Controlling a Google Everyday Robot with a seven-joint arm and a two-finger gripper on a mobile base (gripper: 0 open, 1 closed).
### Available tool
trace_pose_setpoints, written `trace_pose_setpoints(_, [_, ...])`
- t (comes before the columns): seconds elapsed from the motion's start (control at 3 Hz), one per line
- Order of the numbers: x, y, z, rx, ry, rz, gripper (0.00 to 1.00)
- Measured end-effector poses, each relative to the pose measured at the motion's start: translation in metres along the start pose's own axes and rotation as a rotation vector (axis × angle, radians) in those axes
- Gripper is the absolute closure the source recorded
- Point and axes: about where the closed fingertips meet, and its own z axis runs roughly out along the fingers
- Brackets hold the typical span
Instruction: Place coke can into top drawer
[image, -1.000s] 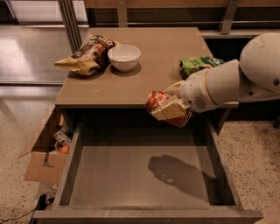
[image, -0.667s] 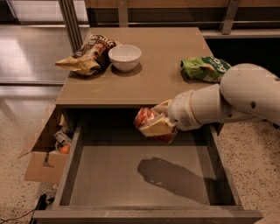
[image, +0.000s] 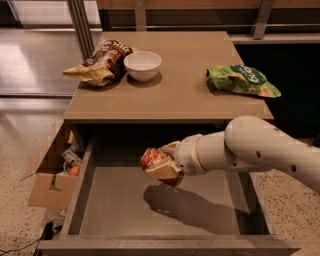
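Note:
The robot's gripper will release the coke can on the bare drawer's bottom near the middle (image: 155, 177), just beside its shadow.
The top drawer (image: 95, 210) stands pulled out below the cabinet top, its flat bottom bare. My gripper (image: 162, 165) reaches in from the right on a white arm and is shut on the red-orange coke can (image: 152, 159). It holds the can tilted in the air above the middle of the drawer, near its back. The can's shadow falls on the drawer floor below it. The can's right part is hidden by the fingers.
On the cabinet top (image: 180, 95) lie a brown-yellow chip bag (image: 100, 62), a white bowl (image: 142, 65) and a green chip bag (image: 242, 80). A cardboard box (image: 50, 175) with odds and ends stands on the floor left of the drawer.
My gripper with the can has moved left and down, from the drawer's right side near the cabinet edge to over the drawer's middle.

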Motion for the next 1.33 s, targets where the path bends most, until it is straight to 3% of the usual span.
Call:
trace_pose_setpoints(0.67, [0.047, -0.009, 0.062, 0.048, 0.045, -0.018, 1.00])
trace_pose_setpoints(1.33, [0.064, -0.029, 0.087, 0.055, 0.111, -0.069, 1.00])
